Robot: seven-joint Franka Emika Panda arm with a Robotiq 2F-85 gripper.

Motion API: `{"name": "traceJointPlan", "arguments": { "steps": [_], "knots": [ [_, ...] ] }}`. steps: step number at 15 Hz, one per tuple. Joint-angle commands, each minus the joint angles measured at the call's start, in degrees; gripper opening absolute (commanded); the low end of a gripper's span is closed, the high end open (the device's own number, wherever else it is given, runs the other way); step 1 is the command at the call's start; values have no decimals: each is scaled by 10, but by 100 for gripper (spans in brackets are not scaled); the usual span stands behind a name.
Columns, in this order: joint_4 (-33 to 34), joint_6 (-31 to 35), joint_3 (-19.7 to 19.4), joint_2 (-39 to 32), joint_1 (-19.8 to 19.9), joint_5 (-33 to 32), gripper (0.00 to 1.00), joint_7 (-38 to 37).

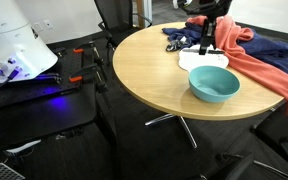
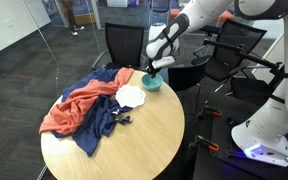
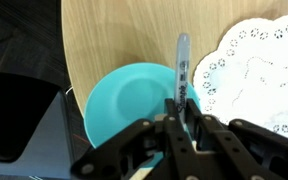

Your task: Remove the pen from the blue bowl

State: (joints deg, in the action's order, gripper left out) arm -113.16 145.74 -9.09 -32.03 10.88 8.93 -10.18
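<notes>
My gripper will let go of the thin grey pen on the bare wood of the table (image 1: 160, 63), where it will lie beside the white doily.
The light blue bowl (image 3: 124, 100) stands on the round wooden table, and shows in both exterior views (image 1: 214, 84) (image 2: 152, 84). My gripper (image 3: 180, 102) is shut on the thin silver-grey pen (image 3: 182, 60), which sticks out past the fingertips over the bowl's rim, beside the white doily (image 3: 254, 70). In both exterior views the gripper (image 1: 207, 42) (image 2: 156, 66) hangs a little above the bowl. The pen shows as a thin dark stick across the fingertips in exterior view 1. The bowl's inside looks empty.
A red and dark blue pile of cloth (image 2: 84, 108) (image 1: 254, 50) covers part of the table (image 1: 144, 70). A small dark object (image 2: 122, 119) lies near the doily (image 2: 130, 96). Office chairs (image 2: 124, 45) stand around the table.
</notes>
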Motion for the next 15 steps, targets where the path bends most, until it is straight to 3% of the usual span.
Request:
{"name": "traceJointPlan", "arguments": {
  "steps": [1,10,15],
  "knots": [
    [-62,0,18,46,-19,-5,4,14],
    [-83,4,62,13,-62,-6,4,30],
    [-90,31,61,-17,-89,-26,4,27]
  ]
}}
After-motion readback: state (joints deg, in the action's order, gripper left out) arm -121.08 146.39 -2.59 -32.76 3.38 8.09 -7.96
